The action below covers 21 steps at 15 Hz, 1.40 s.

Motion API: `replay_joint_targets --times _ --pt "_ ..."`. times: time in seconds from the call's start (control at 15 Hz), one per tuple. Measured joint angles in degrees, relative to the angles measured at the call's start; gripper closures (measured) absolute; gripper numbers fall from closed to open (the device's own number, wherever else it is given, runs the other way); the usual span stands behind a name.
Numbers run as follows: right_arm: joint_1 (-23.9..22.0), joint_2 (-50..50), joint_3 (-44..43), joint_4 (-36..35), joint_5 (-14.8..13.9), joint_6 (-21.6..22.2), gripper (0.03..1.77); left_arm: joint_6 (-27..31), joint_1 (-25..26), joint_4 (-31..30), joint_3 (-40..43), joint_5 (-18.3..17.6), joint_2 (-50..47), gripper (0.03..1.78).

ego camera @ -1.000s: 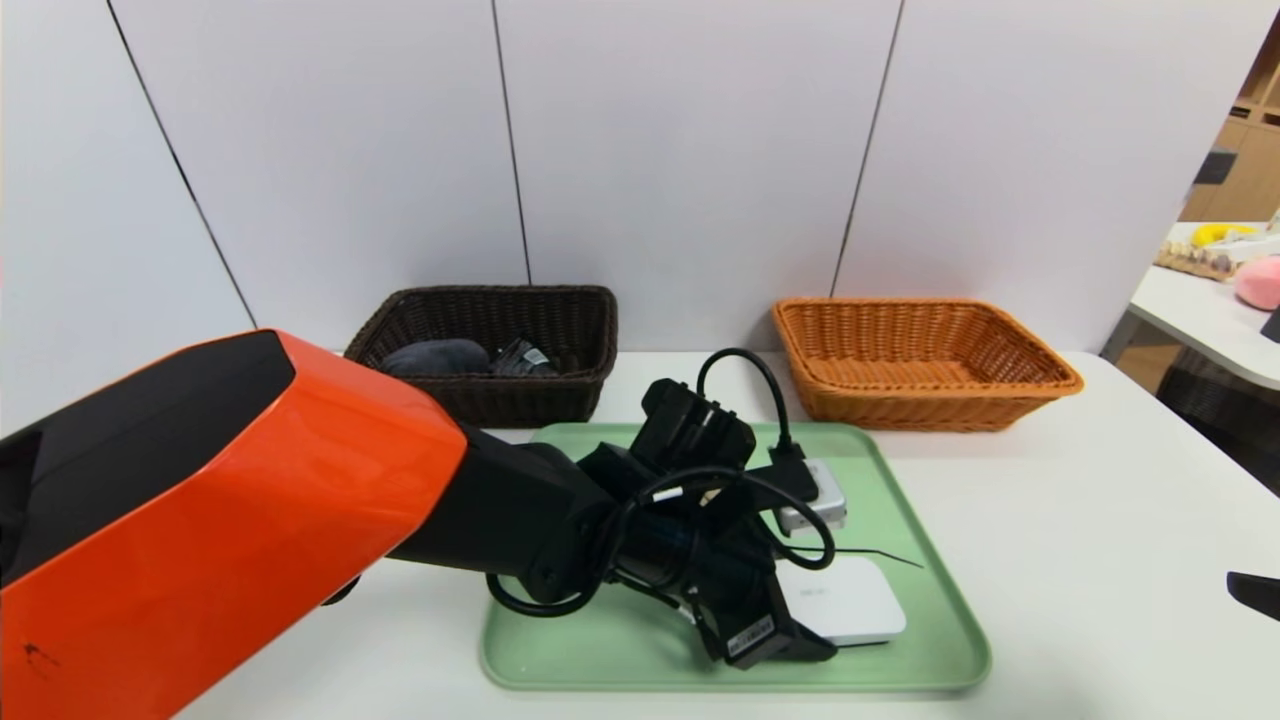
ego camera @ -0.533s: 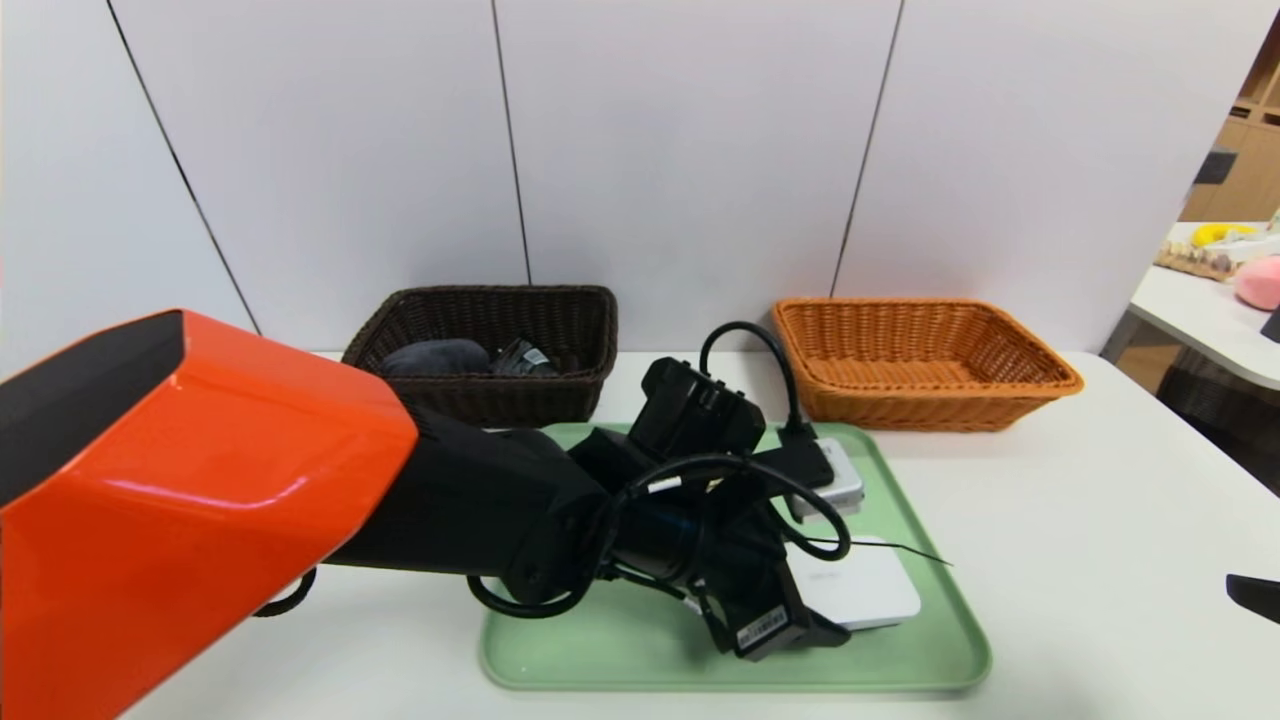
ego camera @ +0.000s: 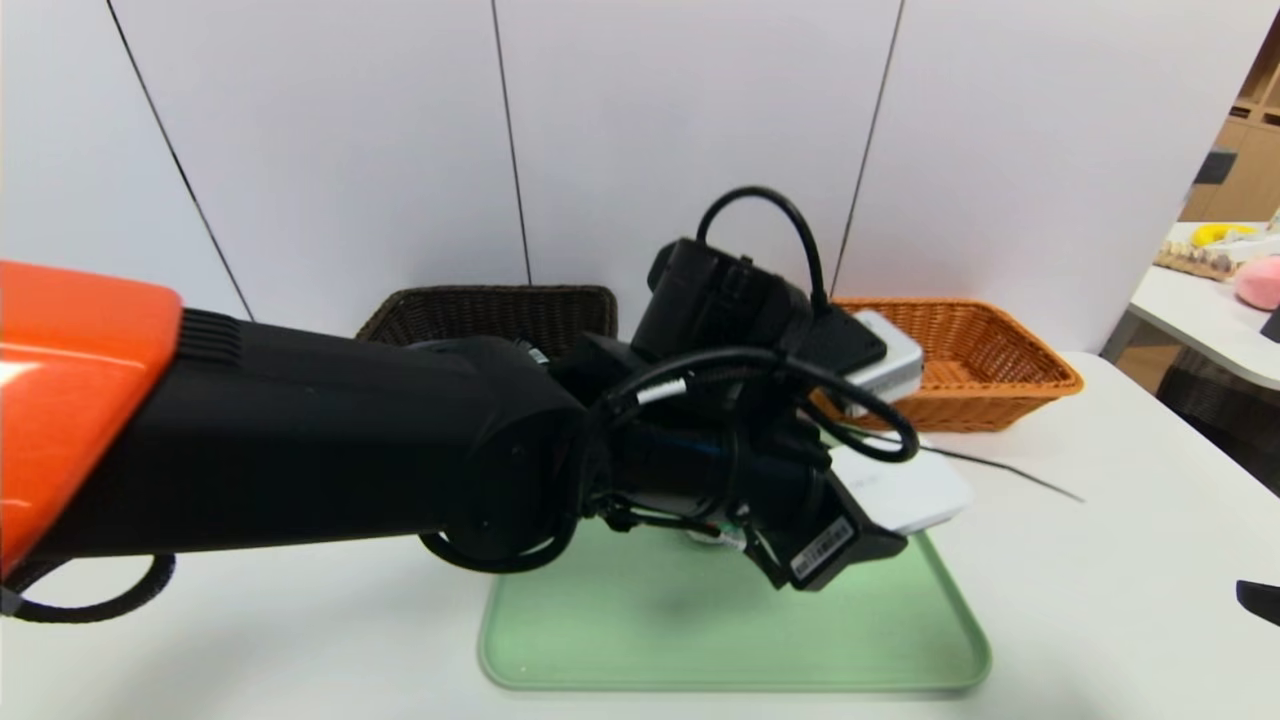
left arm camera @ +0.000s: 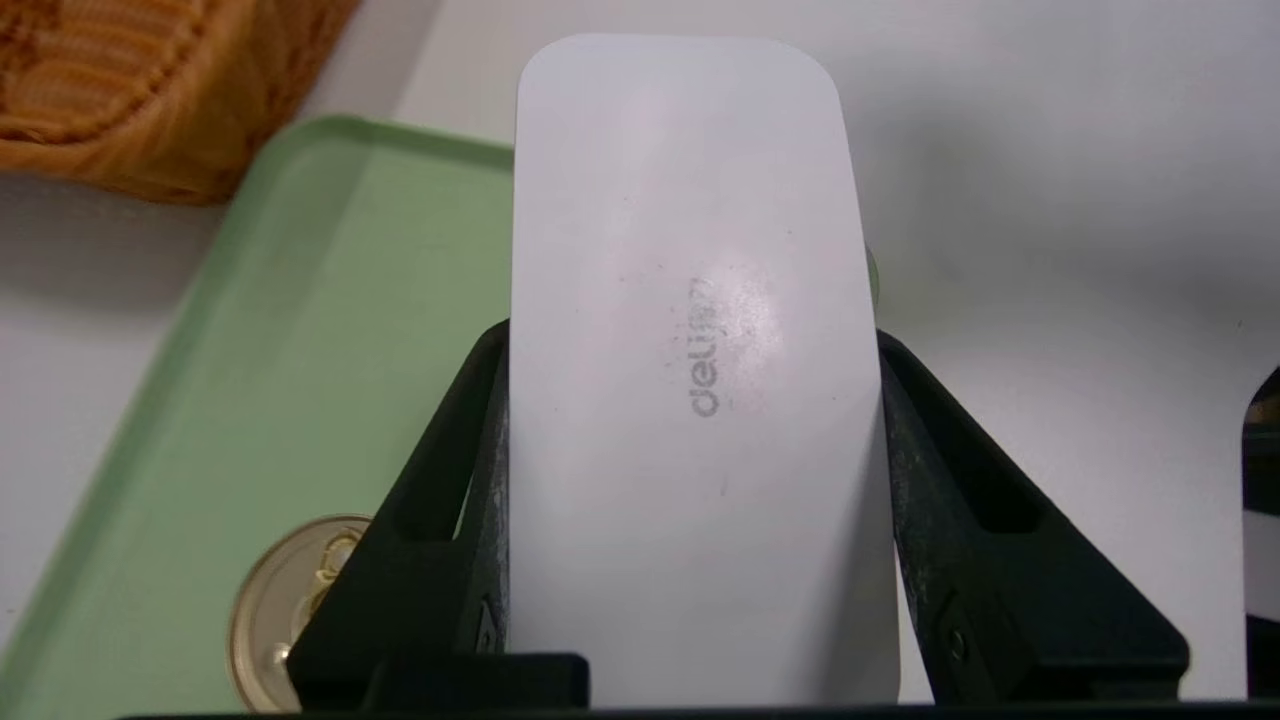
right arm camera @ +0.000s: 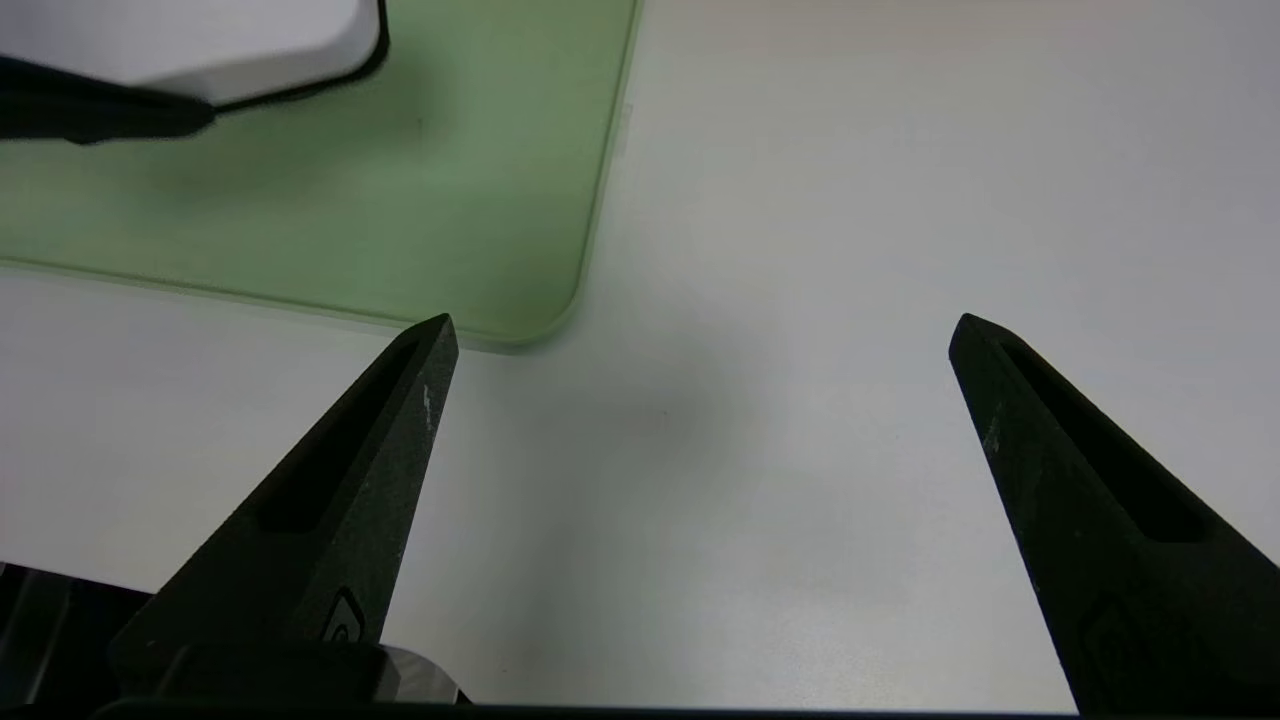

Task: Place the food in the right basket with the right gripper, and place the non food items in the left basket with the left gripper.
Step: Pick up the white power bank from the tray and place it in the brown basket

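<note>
Next, my left gripper lets go of the flat white box in the middle of the dark brown basket (ego camera: 498,348).
The flat white box (left arm camera: 690,300) is clamped between my left gripper's (left arm camera: 690,335) fingers and hangs above the right side of the green tray (ego camera: 700,630). In the head view the white box (ego camera: 915,490) sticks out past the black wrist. The small tin can (left arm camera: 280,600), gold lid up, stands on the tray beneath that gripper. The dark brown left basket (ego camera: 480,305) is at the back, its contents hidden by my arm. The orange-tan right basket (ego camera: 985,370) stands at the back right. My right gripper (right arm camera: 700,330) stays open above bare table by the tray's corner (right arm camera: 540,320).
A white wall rises right behind both baskets. A thin black wire (ego camera: 1010,475) trails from my left wrist over the table. A side table (ego camera: 1215,310) with yellow and pink things stands off to the far right.
My left arm has risen almost straight up, lifting the white box off the tray. The right gripper has not moved.
</note>
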Motion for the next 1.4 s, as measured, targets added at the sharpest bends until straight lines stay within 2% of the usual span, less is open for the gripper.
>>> replay_joint_targets --times 0.2,0.4,0.6,0.8,1.0,1.4 --pt "-0.1 -0.4 0.1 0.1 -0.2 0.0 0.1 -2.1 3.4 4.9 -12.2 6.5 -1.2 0.77" --pt "-0.1 -0.7 0.0 0.1 -0.3 -0.1 0.1 -2.8 12.4 10.0 -20.9 10.5 -1.6 0.77" --pt "-0.1 -0.9 -0.1 0.1 -0.3 -0.1 0.1 -5.0 22.1 11.5 -22.6 10.8 -1.4 0.77" --pt "0.0 -1.0 -0.1 0.1 -0.2 -0.1 0.1 -5.6 28.7 11.6 -21.0 10.8 -0.3 0.77" --pt "0.0 -1.1 0.0 0.1 -0.2 -0.2 0.1 -5.7 32.0 11.3 -18.2 10.9 1.2 0.77" --pt "0.0 -1.3 1.1 0.1 -0.1 -0.1 0.1 -6.4 34.9 11.1 -16.2 11.2 5.0 0.77"
